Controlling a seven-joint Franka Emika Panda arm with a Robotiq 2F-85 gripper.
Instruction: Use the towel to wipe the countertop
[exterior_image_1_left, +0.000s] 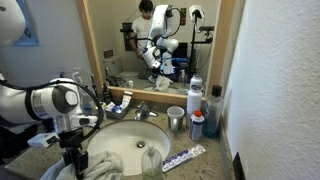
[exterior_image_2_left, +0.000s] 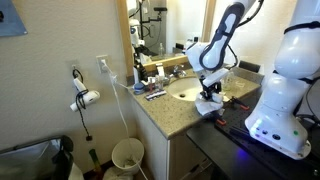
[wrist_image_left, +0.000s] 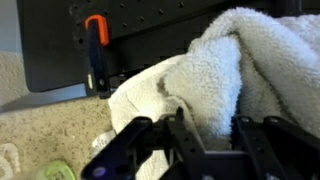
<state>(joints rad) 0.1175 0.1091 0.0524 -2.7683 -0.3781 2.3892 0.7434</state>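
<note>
The robot's gripper needs to set the white towel down on the speckled countertop (exterior_image_1_left: 52, 150) beside the sink, close to the robot's white arm.
A white fluffy towel (wrist_image_left: 215, 60) lies bunched on the speckled countertop (wrist_image_left: 50, 125) at its front edge. My gripper (wrist_image_left: 212, 138) reaches down onto it, with a fold of the towel pinched between the two black fingers. In an exterior view the gripper (exterior_image_1_left: 72, 152) is at the counter's front left, with the towel (exterior_image_1_left: 102, 166) beside the sink (exterior_image_1_left: 135, 140). In an exterior view the gripper (exterior_image_2_left: 208, 98) stands over the towel (exterior_image_2_left: 210, 109) at the countertop's (exterior_image_2_left: 172, 118) near edge.
A metal cup (exterior_image_1_left: 176, 118), bottles (exterior_image_1_left: 196, 96) and a toothpaste tube (exterior_image_1_left: 184, 157) stand around the sink below a mirror (exterior_image_1_left: 160, 40). A black panel with an orange clamp (wrist_image_left: 95, 32) is behind the towel. A bin (exterior_image_2_left: 127, 155) stands on the floor.
</note>
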